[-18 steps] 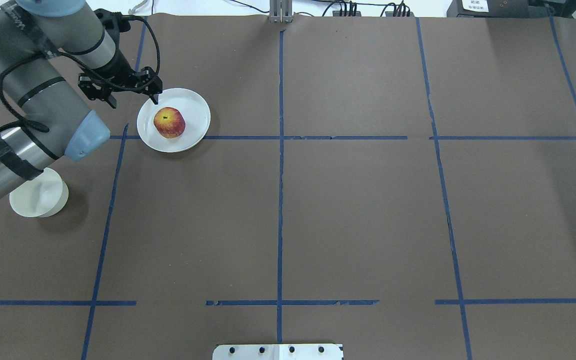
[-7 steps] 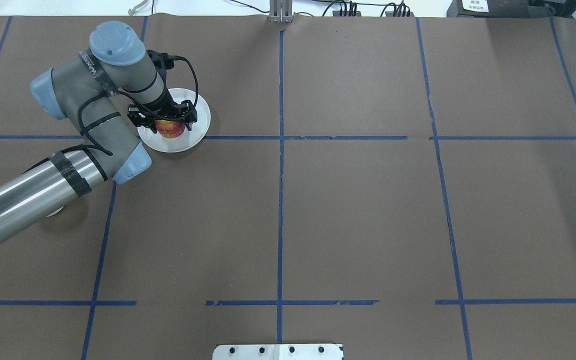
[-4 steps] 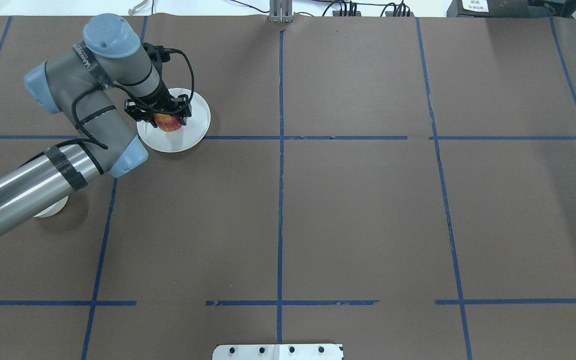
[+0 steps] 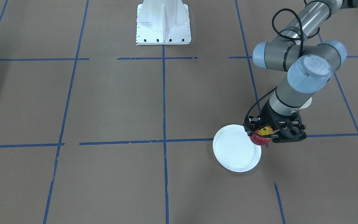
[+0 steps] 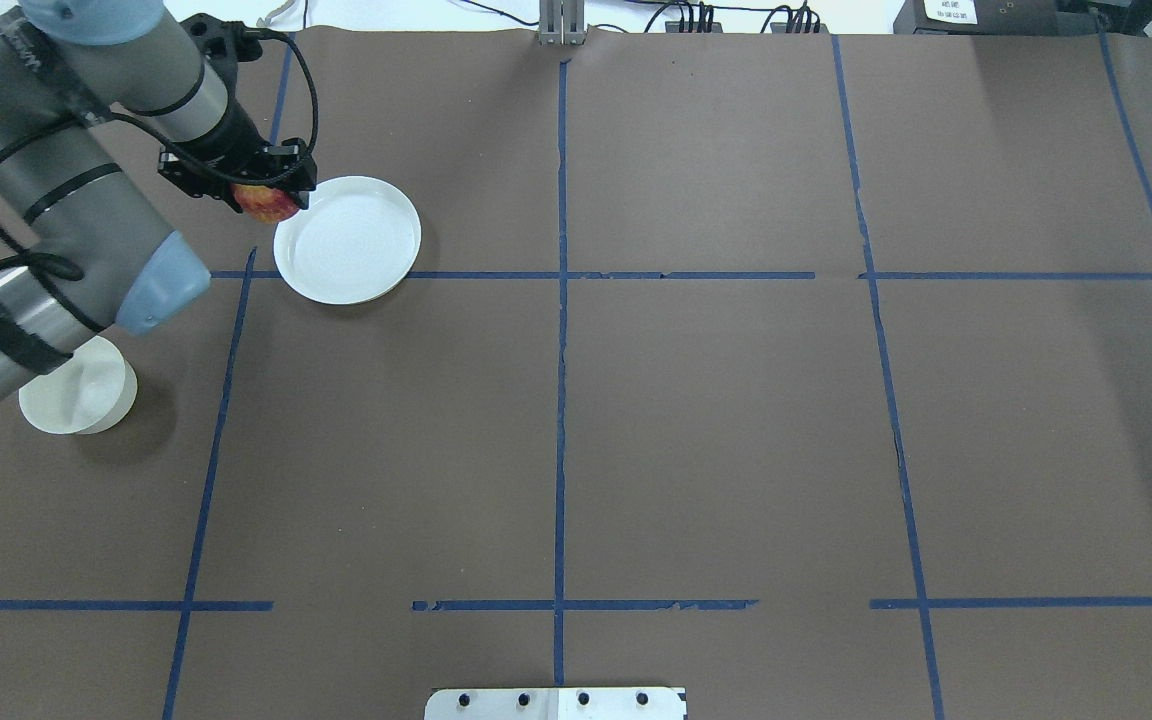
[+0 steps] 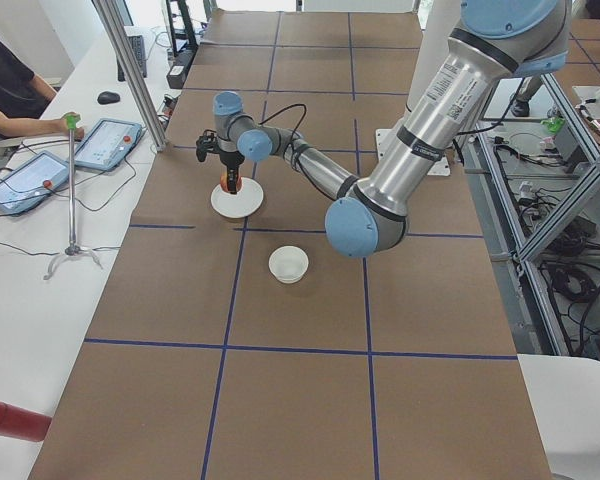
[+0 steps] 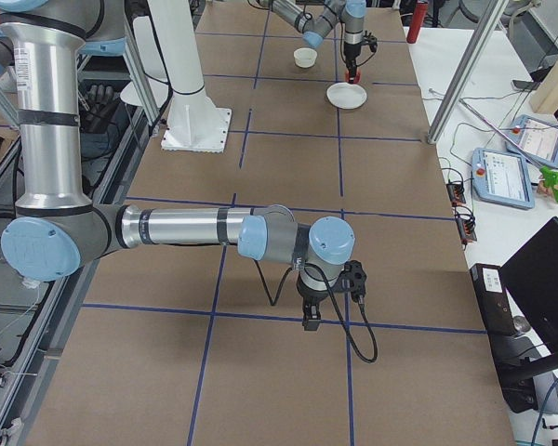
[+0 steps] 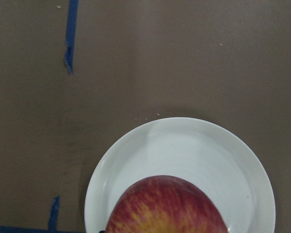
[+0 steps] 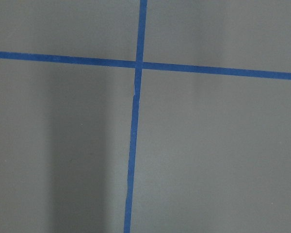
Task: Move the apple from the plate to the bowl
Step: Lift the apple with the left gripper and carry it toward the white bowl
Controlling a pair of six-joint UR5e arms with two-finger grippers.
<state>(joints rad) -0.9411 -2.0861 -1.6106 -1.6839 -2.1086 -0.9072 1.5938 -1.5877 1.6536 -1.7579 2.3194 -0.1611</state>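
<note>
I need to release the apple with my left gripper inside the cream bowl (image 4: 299, 96), on its bottom, partly under my arm.
My left gripper (image 5: 269, 198) is shut on the red and yellow apple (image 5: 276, 206) and holds it lifted just past the left rim of the flat white plate (image 5: 351, 245). The plate is bare. In the front view the apple (image 4: 260, 137) hangs at the plate's (image 4: 235, 149) right edge. The left wrist view shows the apple (image 8: 167, 206) above the plate (image 8: 184, 145). The cream bowl (image 5: 76, 398) stands on the table nearer the robot, partly under my left arm. My right gripper (image 7: 310, 314) shows only in the right side view; I cannot tell if it is open.
Brown paper with blue tape lines (image 5: 561, 300) covers the table. The white robot base (image 4: 163, 21) stands at the table's near edge. An operator sits at tablets (image 6: 25, 180) beyond the far edge. The right wrist view shows only paper and tape (image 9: 136, 121).
My left gripper has risen off the plate with the apple in it. The plate is now bare, and the arm uncovers more of the bowl.
</note>
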